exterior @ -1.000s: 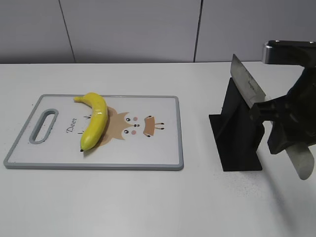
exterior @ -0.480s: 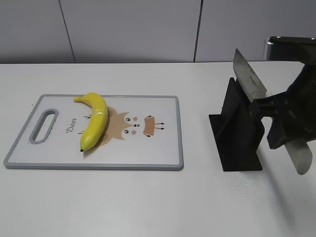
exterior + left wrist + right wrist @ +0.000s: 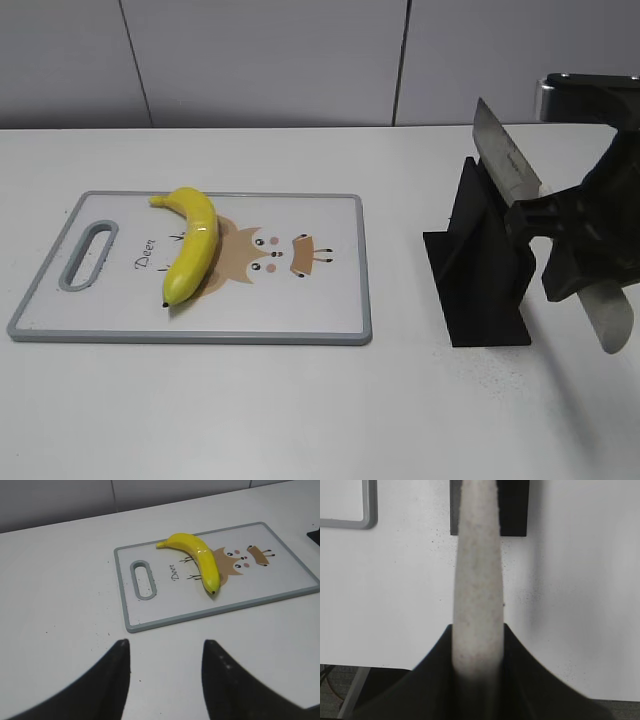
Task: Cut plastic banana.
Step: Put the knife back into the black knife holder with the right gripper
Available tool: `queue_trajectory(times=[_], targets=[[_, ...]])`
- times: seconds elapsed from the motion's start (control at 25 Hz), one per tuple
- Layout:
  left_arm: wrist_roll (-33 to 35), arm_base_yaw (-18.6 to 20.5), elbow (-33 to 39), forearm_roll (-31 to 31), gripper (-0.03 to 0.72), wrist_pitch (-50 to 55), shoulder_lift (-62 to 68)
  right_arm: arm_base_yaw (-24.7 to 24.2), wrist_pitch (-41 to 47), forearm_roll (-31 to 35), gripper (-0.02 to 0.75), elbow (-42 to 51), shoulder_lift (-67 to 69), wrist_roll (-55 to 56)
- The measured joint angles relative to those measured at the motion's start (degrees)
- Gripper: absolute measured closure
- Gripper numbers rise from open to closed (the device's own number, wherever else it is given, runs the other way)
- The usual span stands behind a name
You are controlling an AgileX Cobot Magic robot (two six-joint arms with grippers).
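The robot's right gripper needs to put the knife down in the black knife stand (image 3: 514,236) beside the cutting board.
The plastic banana (image 3: 192,245) lies on the left half of the grey-rimmed cutting board (image 3: 330,300), over a deer drawing. It also shows in the left wrist view (image 3: 197,560) on the board (image 3: 280,580). My right gripper (image 3: 545,225) is shut on the pale handle (image 3: 477,580) of a knife. The knife's blade (image 3: 505,162) points up and to the left over the black knife stand (image 3: 485,270). My left gripper (image 3: 165,642) is open and empty above the bare table, short of the board's near edge. It is out of the exterior view.
The black knife stand sits on the white table to the right of the board, and its base shows in the right wrist view (image 3: 512,510). A corner of the board (image 3: 367,522) shows at the top left of that view. A grey wall stands behind the table.
The knife and my right gripper have moved slightly up and to the right over the stand. The banana and the board have not moved.
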Motion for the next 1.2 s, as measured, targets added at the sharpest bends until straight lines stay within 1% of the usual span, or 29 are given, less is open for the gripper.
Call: queue_trajectory(times=[0.4, 0.72, 1.2], targets=[[0.0, 0.0, 0.0, 0.0, 0.233, 0.0, 0.0, 0.0, -0.1, -0.1, 0.559, 0.0, 4.1, 0.0], [0.0, 0.0, 0.0, 0.0, 0.233, 0.0, 0.0, 0.0, -2.6, -0.8, 0.559, 0.0, 4.4, 0.0], [0.0, 0.0, 0.0, 0.0, 0.234, 0.0, 0.0, 0.0, -3.6, -2.8, 0.559, 0.0, 7.8, 0.0]])
